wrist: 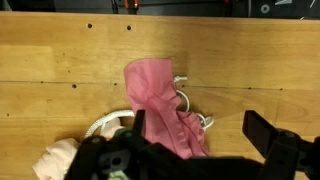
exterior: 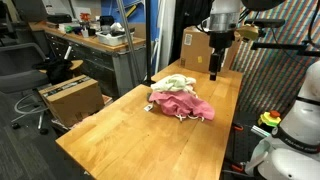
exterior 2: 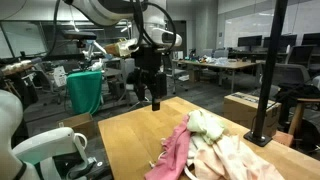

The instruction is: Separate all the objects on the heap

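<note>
Next, my gripper moves next to the top of the pale cream-green cloth [exterior: 175, 80] beside the pink garment and closes there.
A heap of cloth lies on the wooden table [exterior: 120, 130]. A pale cream-green cloth [exterior: 176, 84] is on top, with a pink garment [exterior: 183, 106] with white drawstrings [wrist: 182, 100] beside it. The heap also shows in an exterior view, with the pink garment [exterior 2: 172, 152] next to the pale cloth [exterior 2: 208, 128]. In the wrist view the pink garment [wrist: 152, 95] lies below the camera and a peach cloth [wrist: 55, 160] shows at lower left. My gripper [exterior: 214, 73] hangs above the table beyond the heap, open and empty; it also shows in another exterior view [exterior 2: 152, 103] and the wrist view [wrist: 198, 135].
A cardboard box [exterior: 70, 97] stands on the floor beside the table, and another box [exterior: 197, 48] behind it. A black post [exterior 2: 264, 95] rises at the table's edge near the heap. A green cloth [exterior 2: 85, 90] hangs on a chair nearby.
</note>
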Robot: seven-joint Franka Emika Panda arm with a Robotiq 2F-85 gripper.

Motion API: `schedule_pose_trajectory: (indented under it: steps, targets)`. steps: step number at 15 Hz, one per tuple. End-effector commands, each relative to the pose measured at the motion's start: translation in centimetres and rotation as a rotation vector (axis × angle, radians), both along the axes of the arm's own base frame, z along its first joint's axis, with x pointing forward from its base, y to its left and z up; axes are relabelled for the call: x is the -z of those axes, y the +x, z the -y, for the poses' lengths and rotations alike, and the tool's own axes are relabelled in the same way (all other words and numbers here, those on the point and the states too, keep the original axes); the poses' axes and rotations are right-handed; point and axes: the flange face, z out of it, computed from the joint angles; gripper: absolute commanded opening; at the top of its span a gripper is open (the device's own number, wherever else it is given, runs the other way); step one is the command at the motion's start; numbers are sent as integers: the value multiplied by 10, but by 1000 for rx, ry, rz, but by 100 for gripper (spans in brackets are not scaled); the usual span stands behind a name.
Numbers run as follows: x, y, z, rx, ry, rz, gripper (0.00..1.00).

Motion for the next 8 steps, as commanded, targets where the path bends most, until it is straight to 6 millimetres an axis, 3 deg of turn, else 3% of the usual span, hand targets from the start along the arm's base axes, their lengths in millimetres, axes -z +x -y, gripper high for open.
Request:
schedule_pose_trajectory:
  steps: [1, 8]
  targets:
    - [-1, 0, 0, 0, 0, 2, 100]
    - [-4, 2, 0, 0, 0, 7, 100]
